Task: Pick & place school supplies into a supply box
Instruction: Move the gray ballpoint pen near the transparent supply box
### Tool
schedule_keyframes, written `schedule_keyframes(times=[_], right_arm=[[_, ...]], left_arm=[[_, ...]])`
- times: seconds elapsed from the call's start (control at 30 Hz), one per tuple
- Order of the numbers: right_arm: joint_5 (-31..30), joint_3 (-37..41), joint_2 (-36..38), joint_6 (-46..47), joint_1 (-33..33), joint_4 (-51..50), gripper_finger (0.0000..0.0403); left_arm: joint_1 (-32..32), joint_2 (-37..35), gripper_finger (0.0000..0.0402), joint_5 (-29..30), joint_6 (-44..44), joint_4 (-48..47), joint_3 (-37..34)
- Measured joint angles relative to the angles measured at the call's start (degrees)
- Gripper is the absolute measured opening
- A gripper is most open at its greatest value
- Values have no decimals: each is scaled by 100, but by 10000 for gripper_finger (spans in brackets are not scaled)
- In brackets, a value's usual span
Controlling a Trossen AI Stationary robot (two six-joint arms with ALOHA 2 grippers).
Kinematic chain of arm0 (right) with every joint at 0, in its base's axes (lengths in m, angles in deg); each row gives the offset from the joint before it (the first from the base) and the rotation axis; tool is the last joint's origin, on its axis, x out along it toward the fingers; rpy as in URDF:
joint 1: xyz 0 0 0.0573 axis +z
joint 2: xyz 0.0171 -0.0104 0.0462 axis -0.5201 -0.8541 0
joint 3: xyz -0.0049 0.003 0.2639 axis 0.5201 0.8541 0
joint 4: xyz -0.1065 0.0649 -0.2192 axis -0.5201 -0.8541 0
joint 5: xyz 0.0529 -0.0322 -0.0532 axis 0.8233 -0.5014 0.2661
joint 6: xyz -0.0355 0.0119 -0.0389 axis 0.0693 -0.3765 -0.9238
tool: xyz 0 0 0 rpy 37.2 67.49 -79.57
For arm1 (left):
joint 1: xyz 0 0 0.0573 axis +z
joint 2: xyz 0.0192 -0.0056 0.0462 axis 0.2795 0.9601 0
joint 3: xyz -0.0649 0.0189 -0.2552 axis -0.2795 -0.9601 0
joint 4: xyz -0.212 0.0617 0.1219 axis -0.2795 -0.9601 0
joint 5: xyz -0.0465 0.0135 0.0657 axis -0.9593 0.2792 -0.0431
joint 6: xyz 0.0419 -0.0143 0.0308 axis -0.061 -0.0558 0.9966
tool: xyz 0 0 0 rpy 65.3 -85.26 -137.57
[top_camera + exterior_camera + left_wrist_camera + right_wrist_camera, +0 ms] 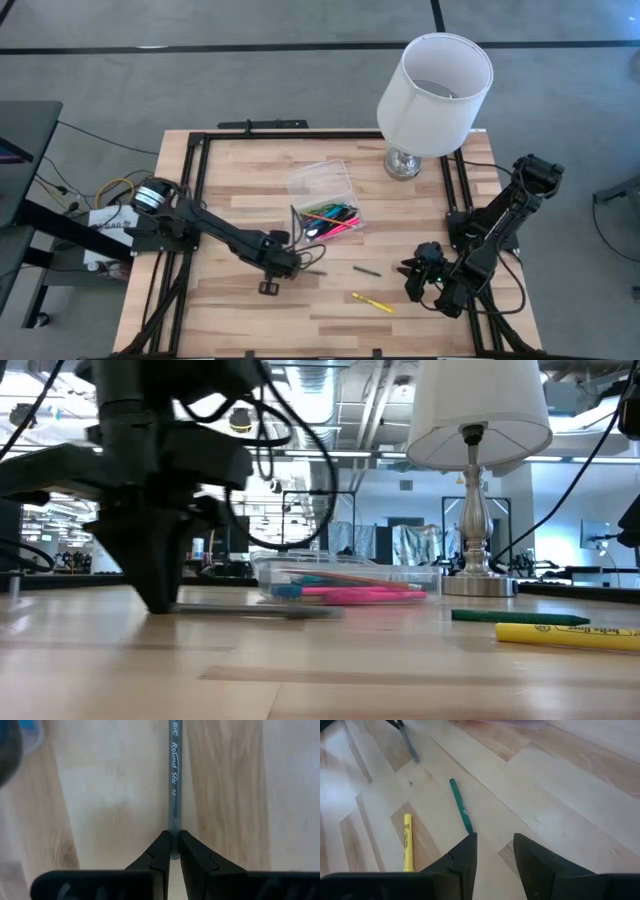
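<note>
I am pinching the grey pen at one end of its body with my left gripper, so next I let go and grip the pen (258, 610) close to its middle before I lift it.
My left gripper (292, 266) is low over the table's middle, shut on a grey Bic pen (173, 795). In the low view the pen (262, 612) lies along the table beside the fingers (160, 600). The clear supply box (325, 198) sits just beyond, its lid open, with pink, blue and green pens (345, 592) inside. A green pencil (365, 270) and a yellow highlighter (372, 302) lie flat on the wood. My right gripper (494, 854) is open and hovers right of them, the green pencil (460, 805) just ahead of its fingers. My left gripper pinches the grey pen between its two fingertips (161, 851) at one end of the barrel (173, 834), coming from above and pointing down. The rest of the pen runs straight out from between the fingers and rests along the table.
A white-shaded lamp (432, 95) on a metal base (403, 163) stands at the far right of the table. Black frame rails (200, 170) run along the table's left and right sides. Bare wood lies along the near edge.
</note>
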State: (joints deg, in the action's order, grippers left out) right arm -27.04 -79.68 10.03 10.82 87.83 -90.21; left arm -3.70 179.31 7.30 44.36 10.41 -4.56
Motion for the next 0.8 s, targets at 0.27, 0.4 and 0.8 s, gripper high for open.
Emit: schedule_keyframes(times=[0.27,0.4,0.8], right_arm=[[5,0,0,-3,-40,-9,120],[6,0,0,-15,-123,-33,120],[24,0,0,-455,-374,-46,120]], left_arm=[[-68,-375,23,314,-2,407,-273],[-16,-397,33,391,229,712,-280],[137,-412,141,337,165,498,-263]])
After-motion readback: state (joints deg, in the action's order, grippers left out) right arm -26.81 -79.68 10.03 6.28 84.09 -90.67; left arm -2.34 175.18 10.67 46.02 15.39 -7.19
